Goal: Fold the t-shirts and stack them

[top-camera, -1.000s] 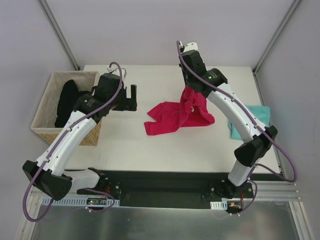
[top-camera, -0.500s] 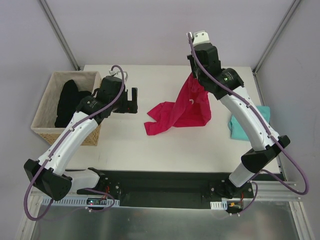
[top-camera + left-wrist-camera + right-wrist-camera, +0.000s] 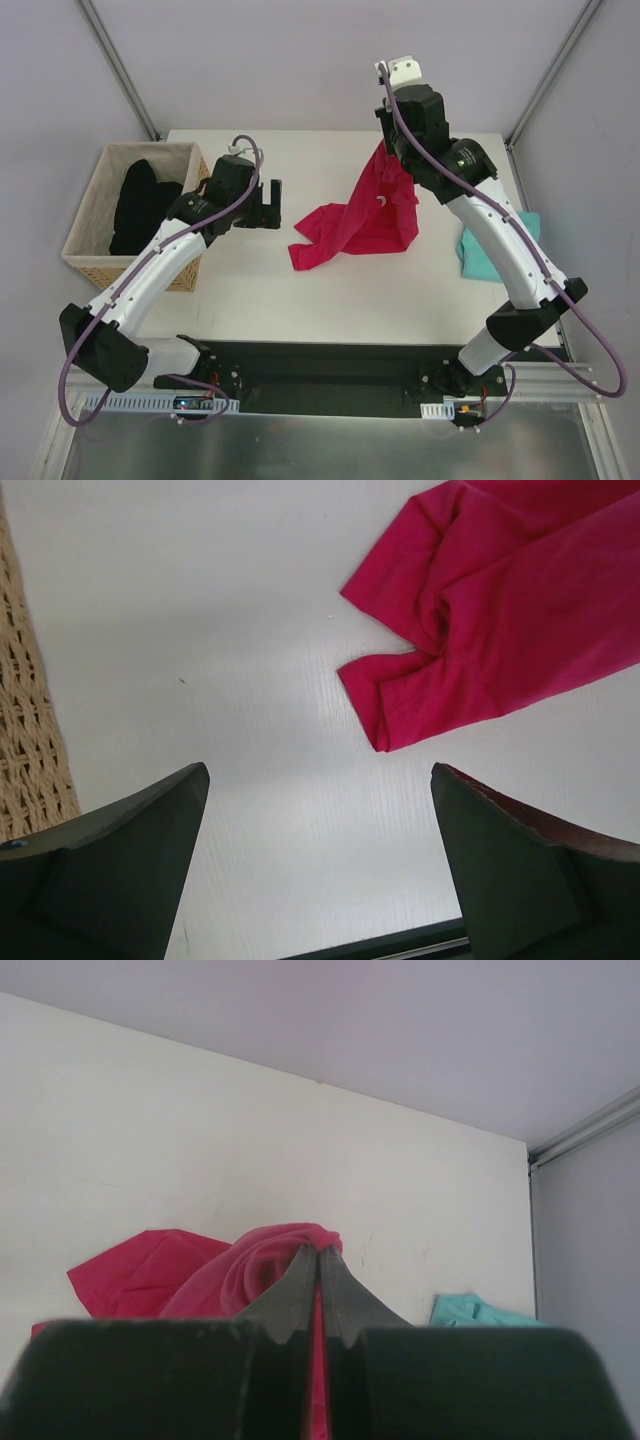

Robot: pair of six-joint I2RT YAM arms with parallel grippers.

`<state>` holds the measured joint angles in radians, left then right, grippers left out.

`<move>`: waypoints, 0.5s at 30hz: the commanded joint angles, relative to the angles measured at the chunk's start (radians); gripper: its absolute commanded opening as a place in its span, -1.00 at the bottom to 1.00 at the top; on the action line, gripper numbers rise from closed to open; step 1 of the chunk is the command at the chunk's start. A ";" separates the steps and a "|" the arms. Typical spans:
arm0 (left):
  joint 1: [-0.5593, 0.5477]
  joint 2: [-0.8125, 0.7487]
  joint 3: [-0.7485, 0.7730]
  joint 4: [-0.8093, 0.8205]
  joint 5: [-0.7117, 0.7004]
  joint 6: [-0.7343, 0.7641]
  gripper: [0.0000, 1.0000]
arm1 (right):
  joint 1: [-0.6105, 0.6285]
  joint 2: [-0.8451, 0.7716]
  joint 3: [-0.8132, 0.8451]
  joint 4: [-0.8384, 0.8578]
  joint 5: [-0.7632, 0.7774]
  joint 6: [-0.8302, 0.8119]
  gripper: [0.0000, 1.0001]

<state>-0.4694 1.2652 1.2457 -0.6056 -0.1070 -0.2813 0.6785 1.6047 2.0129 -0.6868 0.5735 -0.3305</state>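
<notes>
The left gripper I work with will close on the near corner (image 3: 299, 265) (image 3: 388, 738) of the magenta-pink t-shirt, where its crumpled end lies closest to the black rail.
My right gripper (image 3: 383, 150) (image 3: 320, 1252) is shut on a bunch of the magenta-pink t-shirt (image 3: 360, 222) (image 3: 252, 1260) and holds that part up above the table. The rest of the shirt hangs down, and its lower left part trails crumpled on the tabletop (image 3: 480, 650). The teal t-shirt (image 3: 474, 256) (image 3: 475, 1310) lies at the table's right edge, partly hidden behind my right arm. To the left of the pink shirt, my left gripper (image 3: 266, 203) (image 3: 318, 772) hovers wide open above bare table, holding nothing.
A wicker basket (image 3: 92, 205) (image 3: 28, 750) stands at the table's left edge with a black garment (image 3: 138, 205) inside. The white tabletop (image 3: 300, 300) ends at a black rail at the near edge. Walls and frame posts close in the back.
My right gripper has risen and moved back, pulling the pink t-shirt up into a hanging drape. My left gripper has shifted slightly right towards the shirt, still open.
</notes>
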 commanded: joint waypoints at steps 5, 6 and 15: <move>0.012 0.083 -0.031 0.084 0.098 -0.029 0.83 | 0.007 -0.097 0.044 0.055 0.012 -0.042 -0.99; 0.011 0.097 -0.032 0.090 0.105 -0.030 0.83 | 0.007 -0.103 0.024 0.064 0.012 -0.044 -0.99; 0.011 0.195 -0.038 0.115 0.167 -0.030 0.77 | 0.007 -0.126 -0.020 0.073 0.011 -0.047 -0.99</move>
<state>-0.4694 1.4265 1.2148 -0.5255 0.0128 -0.2989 0.6815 1.5257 2.0041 -0.6708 0.5697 -0.3573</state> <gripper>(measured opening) 0.893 0.018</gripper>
